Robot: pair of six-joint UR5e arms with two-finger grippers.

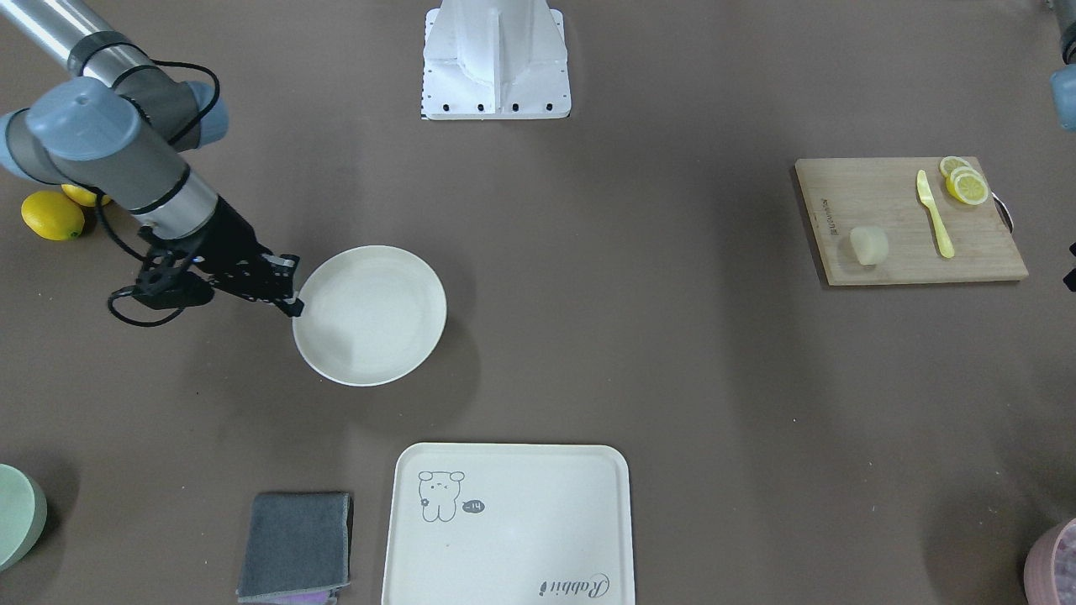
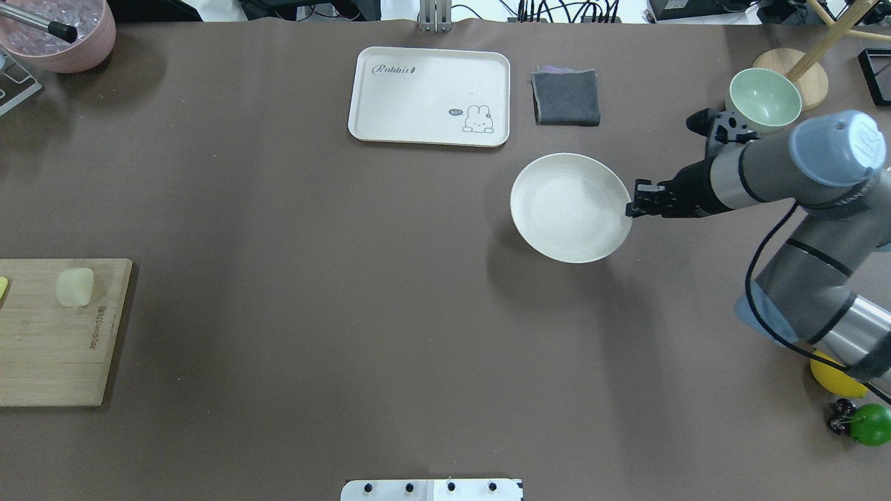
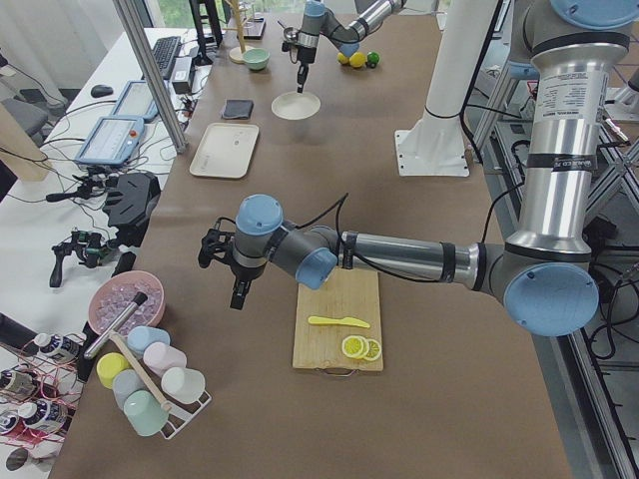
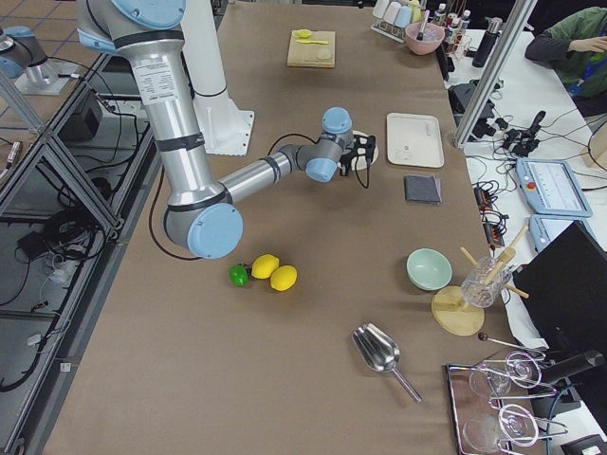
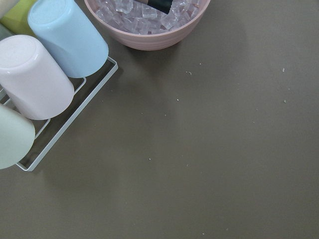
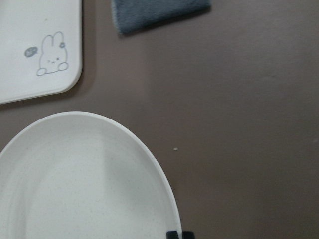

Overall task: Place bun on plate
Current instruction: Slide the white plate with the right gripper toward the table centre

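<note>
My right gripper is going to set the plate, now far from the cutting board, free on the bare table (image 1: 512, 274), in the space between the white stand and the cream tray.
The bun (image 1: 869, 245) (image 2: 75, 287) lies pale and rounded on a wooden cutting board (image 1: 908, 220) at the robot's left end of the table. The round off-white plate (image 1: 370, 315) (image 2: 571, 207) sits empty far from it, on the robot's right side. My right gripper (image 1: 294, 307) (image 2: 630, 209) is shut on the plate's rim; the right wrist view shows its fingertips (image 6: 174, 234) pinched together at the rim. My left gripper (image 3: 241, 296) hangs over bare table beside the board. It is open.
A cream tray (image 2: 429, 96) with a drawing and a folded grey cloth (image 2: 566, 97) lie beyond the plate. Lemon slices (image 1: 965, 183) and a yellow knife (image 1: 935, 214) share the board. A pink bowl of ice (image 5: 149, 20) and a cup rack (image 5: 45, 84) sit below the left wrist.
</note>
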